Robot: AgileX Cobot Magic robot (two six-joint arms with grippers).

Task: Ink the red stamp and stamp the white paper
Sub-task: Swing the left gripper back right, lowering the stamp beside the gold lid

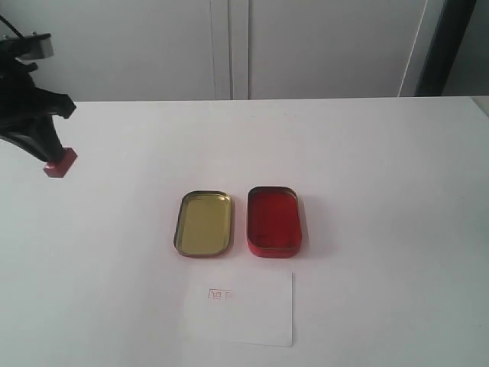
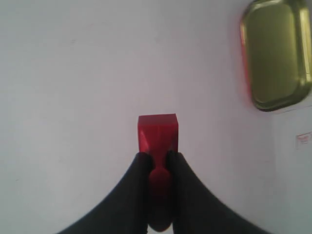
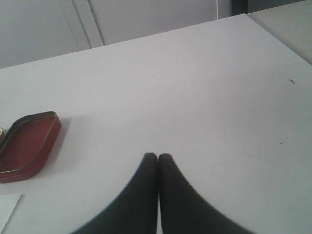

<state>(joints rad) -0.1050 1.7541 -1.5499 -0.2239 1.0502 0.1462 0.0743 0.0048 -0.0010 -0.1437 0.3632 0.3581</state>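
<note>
I will use my left gripper to set the red stamp down and let go of it on the table (image 1: pixel 155 267) (image 2: pixel 243 141) beside the white paper, near the gold tin lid.
The red stamp (image 1: pixel 60 162) is at the far left of the table, its knob handle pinched by my left gripper (image 1: pixel 53 157), which is shut on it. In the left wrist view the stamp's square block (image 2: pixel 157 132) sticks out beyond the black fingertips (image 2: pixel 143 163). The white paper (image 1: pixel 248 307) lies near the front edge and carries a small red imprint (image 1: pixel 221 293). The red ink tin (image 1: pixel 273 220) sits open just behind the paper. My right gripper (image 3: pixel 157 157) is shut on nothing above bare tabletop; it is outside the exterior view.
A gold tin lid (image 1: pixel 203 222) lies just left of the red ink tin, also seen as the gold lid (image 2: pixel 277 53) in the left wrist view. The ink tin (image 3: pixel 27 145) shows at the edge of the right wrist view. A grey wall backs the table.
</note>
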